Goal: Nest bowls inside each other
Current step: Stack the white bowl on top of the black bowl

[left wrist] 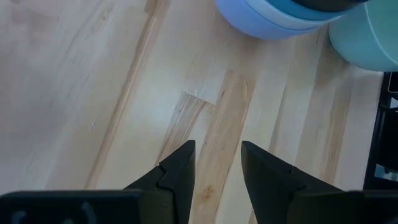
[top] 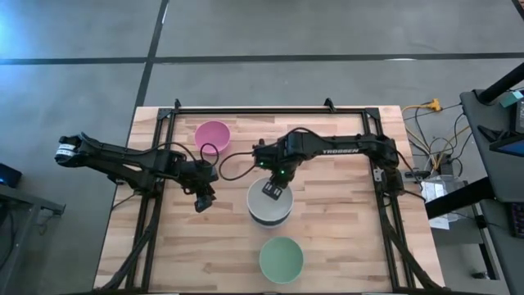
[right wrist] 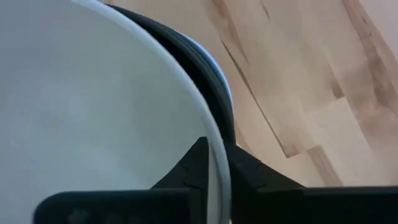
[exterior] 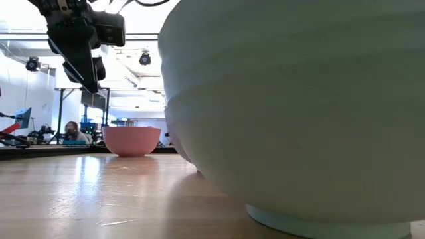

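The white bowl sits off-centre over the black bowl's rim, so the robot's right gripper needs to grab the white bowl's rim nearer its arm's base [top: 292, 197] and shift the white bowl to settle it.
A stack of nested bowls [top: 270, 205] stands mid-table with a white bowl [right wrist: 93, 112] on top, black rims [right wrist: 205, 68] under it and a blue bowl [left wrist: 261, 22] at its outside. My right gripper [top: 272, 190] is over the stack's far part, shut on the white bowl. A pink bowl [top: 212, 135] rests on its base toward the far edge. A mint green bowl [top: 281, 259] rests on its base near the near edge. My left gripper [top: 203, 199] hangs open over bare table, left of the stack. My right gripper holds the white bowl by its rim [right wrist: 214, 140], pinched with one finger [right wrist: 189, 165] inside the bowl and the other [right wrist: 252, 171] outside. The fingers come from above, pointing down. The bowl sits upright in the stack, over the black rims.
The wooden table [top: 344, 238] has bare room to the right of the stack and at its near left. A black frame [top: 246, 111] runs along the far edge and down both sides. In the low view the mint green bowl [exterior: 299, 113] fills the right, and a person [exterior: 73, 131] sits far behind.
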Controlling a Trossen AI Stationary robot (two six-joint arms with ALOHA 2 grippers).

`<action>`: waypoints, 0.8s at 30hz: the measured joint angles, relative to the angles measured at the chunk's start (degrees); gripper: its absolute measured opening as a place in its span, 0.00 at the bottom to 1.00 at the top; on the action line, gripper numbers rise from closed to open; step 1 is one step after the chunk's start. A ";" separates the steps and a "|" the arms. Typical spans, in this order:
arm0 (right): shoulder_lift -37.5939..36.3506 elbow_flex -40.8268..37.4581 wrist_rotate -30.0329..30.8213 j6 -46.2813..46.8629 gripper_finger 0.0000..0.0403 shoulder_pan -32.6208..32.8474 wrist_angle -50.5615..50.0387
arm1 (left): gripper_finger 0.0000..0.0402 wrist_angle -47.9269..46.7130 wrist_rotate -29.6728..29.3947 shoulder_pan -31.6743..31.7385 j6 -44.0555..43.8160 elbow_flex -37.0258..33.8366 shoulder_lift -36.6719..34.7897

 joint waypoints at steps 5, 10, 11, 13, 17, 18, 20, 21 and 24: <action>-0.20 1.32 0.04 0.29 0.22 0.18 0.20 | 0.28 0.00 0.00 0.01 0.04 0.00 0.00; -2.23 2.43 0.55 1.04 0.34 0.11 0.24 | 0.28 -0.03 0.00 0.02 1.51 0.00 0.00; -2.84 2.55 0.73 1.07 0.36 0.13 0.30 | 0.28 -0.03 -0.02 0.02 1.53 0.00 0.00; -4.20 2.64 1.22 1.05 0.38 0.16 0.52 | 0.28 -0.02 -0.02 0.02 1.53 0.00 0.00; -6.98 1.96 3.85 1.01 0.39 0.73 1.32 | 0.28 -0.07 -0.02 0.02 1.59 0.00 0.00; -7.48 1.84 5.09 1.01 0.39 0.91 1.36 | 0.28 -0.07 -0.02 0.02 1.59 0.00 0.00; -8.08 1.84 7.67 0.99 0.38 1.20 1.44 | 0.28 -0.24 -0.42 0.02 1.55 0.04 -0.26; -8.32 1.79 8.11 0.96 0.37 1.23 1.60 | 0.28 -0.34 -1.26 0.02 1.47 0.06 -0.48; -8.50 1.75 8.25 0.91 0.33 1.18 2.71 | 0.28 -0.46 -3.46 0.04 1.31 0.07 -1.54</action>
